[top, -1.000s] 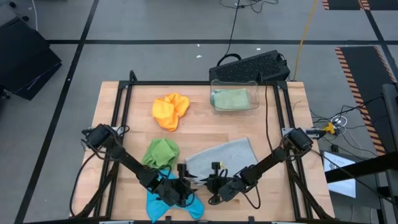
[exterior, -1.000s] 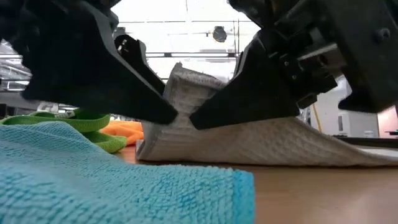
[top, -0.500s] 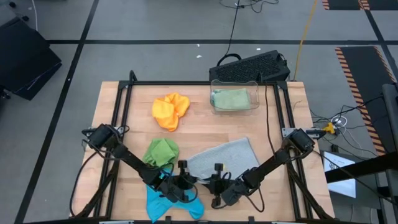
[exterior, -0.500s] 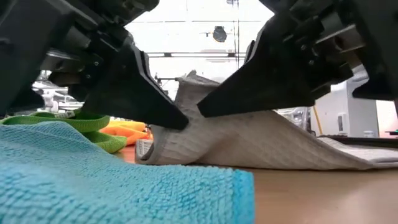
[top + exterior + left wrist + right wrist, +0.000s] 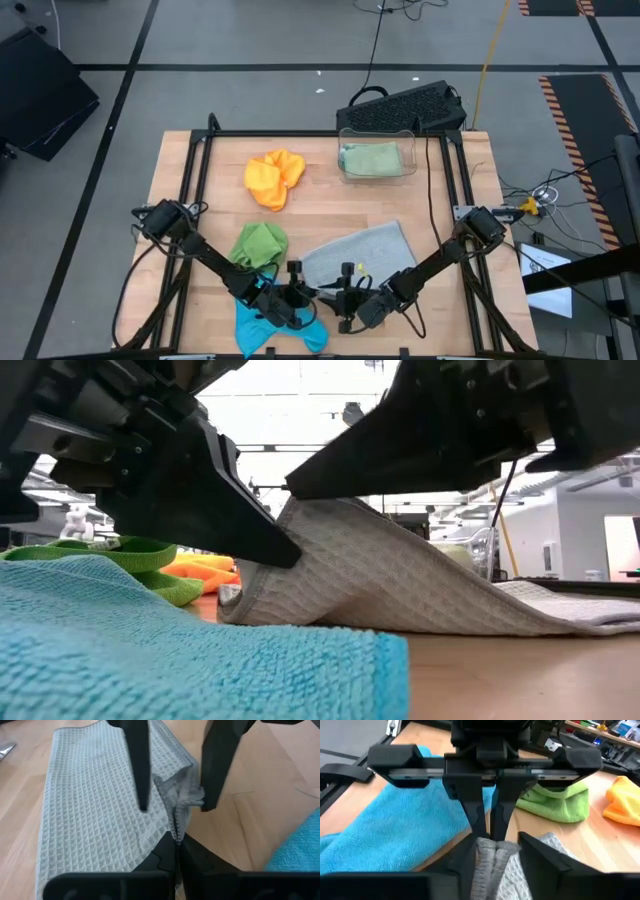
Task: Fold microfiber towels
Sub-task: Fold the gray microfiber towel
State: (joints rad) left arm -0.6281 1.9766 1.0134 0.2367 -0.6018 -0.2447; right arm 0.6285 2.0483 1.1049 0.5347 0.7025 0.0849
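Note:
The grey towel's bunched corner is held only by my left gripper, with my right gripper's fingers still open around it, so my right gripper needs to close on it before my left gripper leaves it and takes the grey towel's corner (image 5: 305, 258) by the green towel.
A grey waffle-weave towel (image 5: 365, 255) lies on the wooden table at the near right, its near-left corner (image 5: 300, 520) lifted. My left gripper (image 5: 305, 296) is shut on that corner. My right gripper (image 5: 338, 298) faces it from the right and is open, its fingers (image 5: 140, 775) standing on either side of the bunched corner (image 5: 490, 855). A blue towel (image 5: 270, 325) lies crumpled under the left gripper. A bright green towel (image 5: 258, 243) and an orange towel (image 5: 273, 177) lie crumpled farther back. My left gripper pinches the hemmed edge at the grey towel's near-left corner (image 5: 176, 827) between its two shut fingers, coming slanting down from the table's left. The corner is lifted off the table and bunched; the rest of the towel slopes down and lies flat. My right gripper stands around the same corner; whether it touches the cloth cannot be told.
A clear plastic bin (image 5: 378, 160) with a pale green towel in it stands at the far right. A black case with a handle (image 5: 405, 108) lies beyond the far edge. A black frame (image 5: 190, 180) runs around the table. Bare wood shows in the middle.
My left gripper has shut on the grey towel's lifted corner. My right gripper, shut on that corner a second ago, has opened and let it go, its upper finger rising. The corner stays raised, now held from the left.

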